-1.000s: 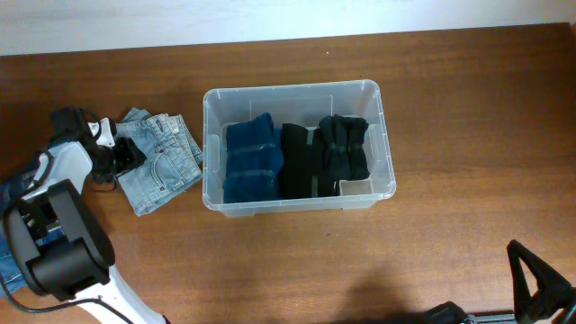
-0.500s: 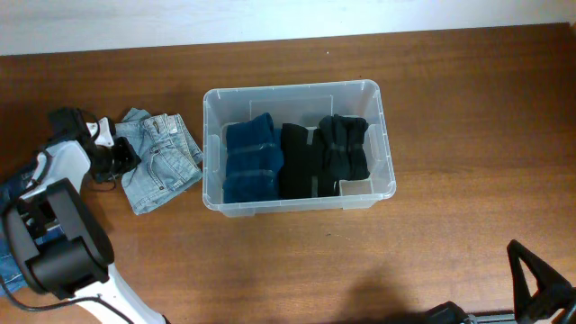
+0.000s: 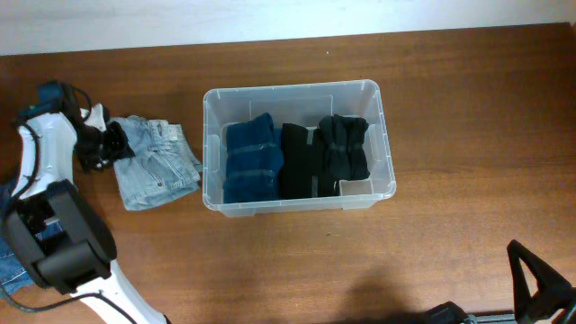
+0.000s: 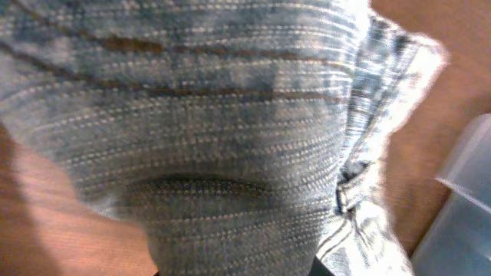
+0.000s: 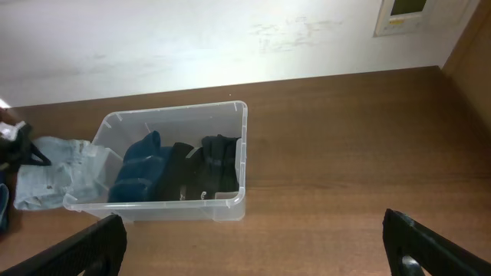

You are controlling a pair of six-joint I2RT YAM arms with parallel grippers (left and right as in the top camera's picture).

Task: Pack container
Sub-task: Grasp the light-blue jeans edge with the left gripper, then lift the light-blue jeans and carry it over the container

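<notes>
The light-blue jeans will go down on top of the folded black garments (image 3: 337,151) in the tub, put there by my left gripper.
The container (image 3: 292,88) is a clear plastic tub at the table's middle. It holds a folded blue garment (image 3: 252,160) and two folded black garments (image 3: 297,160) (image 3: 344,147) side by side. Folded light-blue jeans (image 3: 157,166) lie on the table left of the tub. My left gripper (image 3: 101,144) is shut on their left edge. In the left wrist view the denim (image 4: 230,115) fills the frame and a tub corner (image 4: 468,215) shows at the right. My right gripper (image 5: 253,245) is open and empty, well in front of the tub (image 5: 176,111).
More blue denim (image 3: 7,261) lies at the table's left edge by the left arm's base. The right gripper (image 3: 540,283) sits at the front right corner. A white wall runs along the table's far edge.
My left gripper has moved straight up, lifting the left edge of the light-blue jeans. The right arm has not moved.
</notes>
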